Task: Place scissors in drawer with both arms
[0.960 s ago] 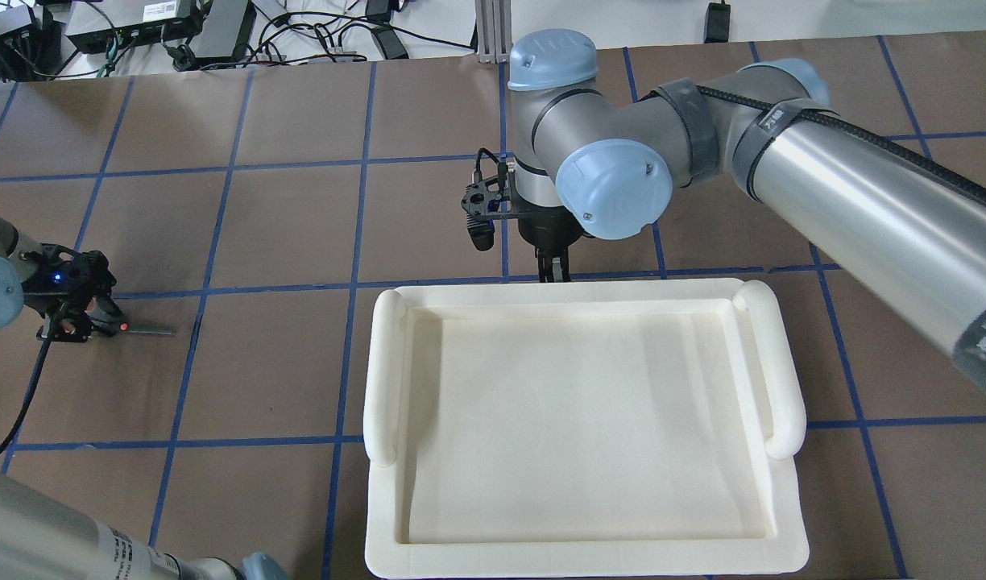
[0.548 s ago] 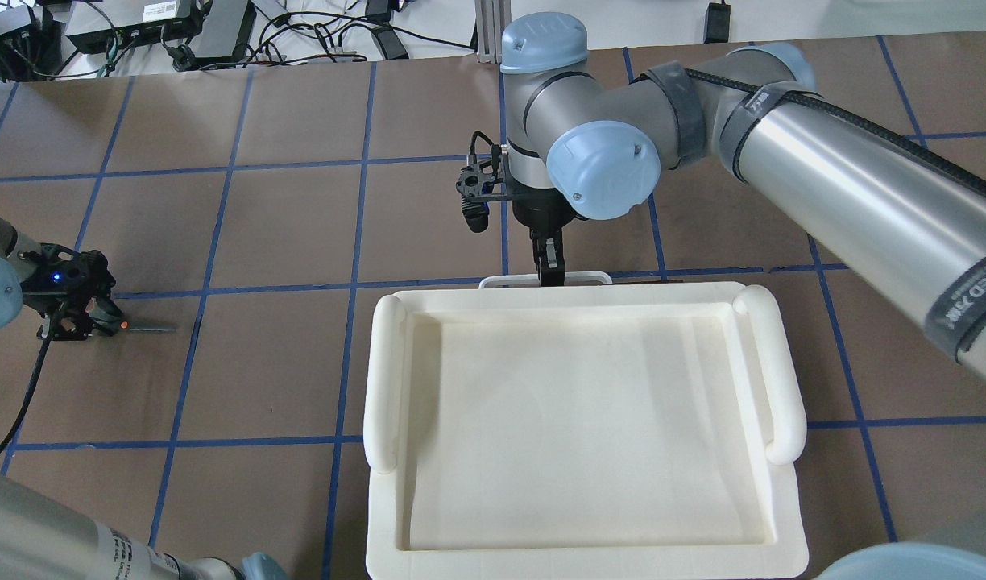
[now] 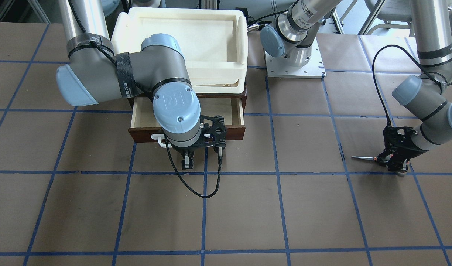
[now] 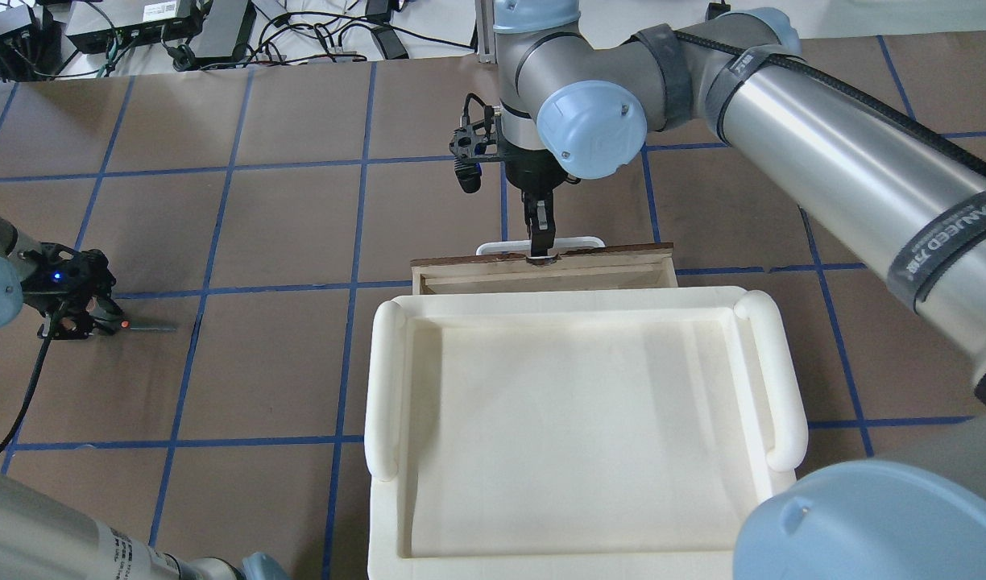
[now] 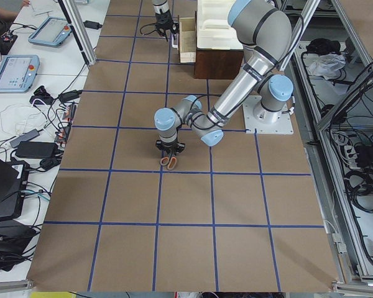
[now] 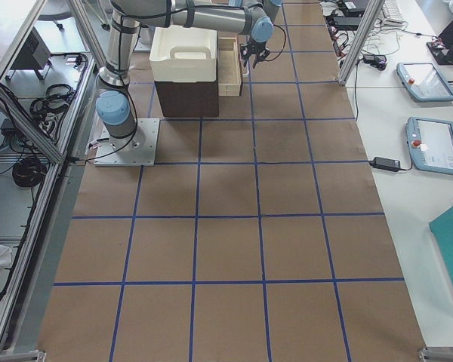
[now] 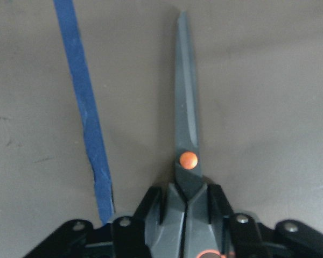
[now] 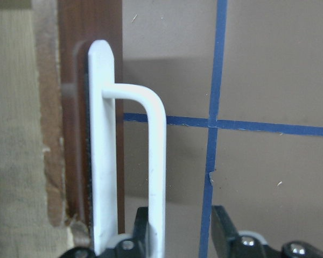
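Note:
Next, my right gripper lets go of the white bar handle over the blue tape line (image 3: 190, 172) (image 8: 207, 212) in front of the drawer.
The scissors (image 3: 362, 158) lie flat on the brown table, blades closed, also in the overhead view (image 4: 148, 328) and the left wrist view (image 7: 185, 134). My left gripper (image 3: 394, 166) (image 4: 97, 322) (image 7: 185, 200) is shut on their grey handle neck just behind the orange pivot. The dark brown drawer (image 3: 229, 133) (image 4: 622, 258) stands partly pulled out under the bin, its pale inside empty. My right gripper (image 3: 187, 162) (image 4: 540, 242) (image 8: 180, 221) is closed loosely around the white bar handle (image 8: 156, 140) (image 4: 577, 241); the bar rests against one finger.
The cream-white plastic bin (image 4: 573, 300) (image 3: 174, 13) sits on the dark cabinet (image 6: 187, 98) above the drawer. The right arm's wrist (image 3: 100, 77) hangs over the drawer's front. A cable (image 3: 196, 190) loops below the right wrist. The left arm's base plate (image 3: 294, 62) stands beside the cabinet.
My right gripper has moved away from the robot with the handle, and the drawer has slid out from under the bin. The left gripper and scissors have not moved.

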`<state>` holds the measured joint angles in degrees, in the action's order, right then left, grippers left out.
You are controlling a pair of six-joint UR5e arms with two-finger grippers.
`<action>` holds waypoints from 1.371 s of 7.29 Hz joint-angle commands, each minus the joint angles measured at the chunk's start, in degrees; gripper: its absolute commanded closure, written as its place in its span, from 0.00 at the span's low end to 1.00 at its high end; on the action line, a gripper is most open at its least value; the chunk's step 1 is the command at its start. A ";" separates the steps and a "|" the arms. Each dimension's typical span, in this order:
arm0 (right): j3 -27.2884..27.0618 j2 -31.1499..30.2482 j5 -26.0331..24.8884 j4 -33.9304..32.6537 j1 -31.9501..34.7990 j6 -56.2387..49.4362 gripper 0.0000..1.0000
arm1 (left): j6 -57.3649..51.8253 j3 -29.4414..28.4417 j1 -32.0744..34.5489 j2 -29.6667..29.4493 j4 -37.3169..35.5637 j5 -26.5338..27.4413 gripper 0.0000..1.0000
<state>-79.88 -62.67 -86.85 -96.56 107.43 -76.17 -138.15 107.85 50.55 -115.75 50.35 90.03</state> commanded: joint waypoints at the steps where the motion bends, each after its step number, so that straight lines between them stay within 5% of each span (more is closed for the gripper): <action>1: 1.82 1.15 0.01 -0.11 -0.21 -0.30 0.52 | -0.01 -1.06 0.07 1.57 0.10 0.15 1.00; 4: 3.58 2.28 0.63 -0.20 -1.26 -1.00 0.52 | -0.01 -3.60 0.77 4.64 3.76 0.24 1.00; 7: 4.47 3.78 0.45 -2.48 -1.26 -1.00 0.52 | 0.87 -15.35 4.45 9.31 20.79 -0.03 1.00; 10: 7.27 5.71 0.62 -2.75 -1.26 -0.91 0.52 | 2.27 -19.25 8.05 12.29 24.26 -0.20 1.00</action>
<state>-73.74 -57.82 -86.36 -99.25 106.17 -77.09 -136.71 89.84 56.85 -104.97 72.97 89.90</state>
